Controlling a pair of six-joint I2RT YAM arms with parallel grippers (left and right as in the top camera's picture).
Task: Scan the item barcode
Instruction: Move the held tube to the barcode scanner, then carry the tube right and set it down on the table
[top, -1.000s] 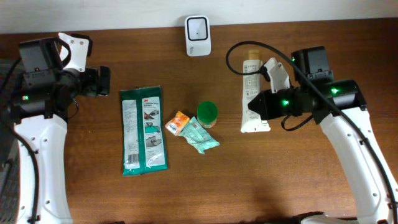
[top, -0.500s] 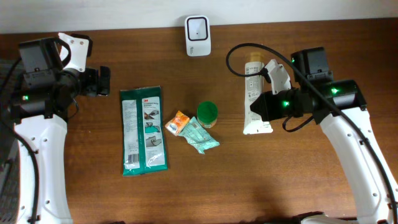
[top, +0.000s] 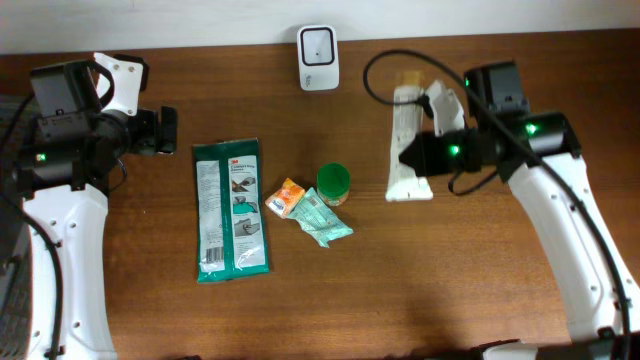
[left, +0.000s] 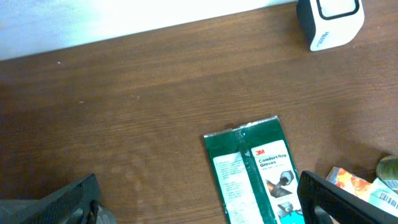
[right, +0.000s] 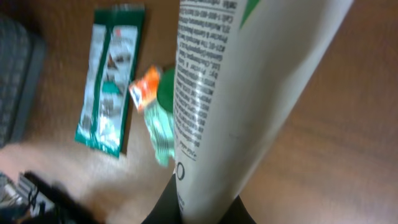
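Observation:
Next, I need to bring the white tube to the scanner, and only then will I set it down on the bare table (top: 489, 185) beneath where the wrist of my right gripper is now, keeping it well away from the green-lidded jar.
A long white tube (top: 408, 145) with printed text is pinched between the fingers of my right gripper (top: 420, 155), which is shut on it; it hangs above the table at the right. In the right wrist view the white tube (right: 242, 93) fills the middle and runs up out of frame from the right gripper (right: 205, 208). The white barcode scanner (top: 318, 57) stands at the table's back edge, to the left of the tube; the scanner (left: 329, 22) also shows top right in the left wrist view. My left gripper (top: 163, 131) stands open far left, holding nothing.
A green 3M glove pack (top: 231, 208) lies flat left of centre. A green-lidded jar (top: 333, 183), an orange sachet (top: 288, 197) and a teal sachet (top: 322, 218) cluster mid-table. A black cable (top: 375, 85) loops behind the tube.
My right gripper has carried the tube slightly back. The left arm has not moved.

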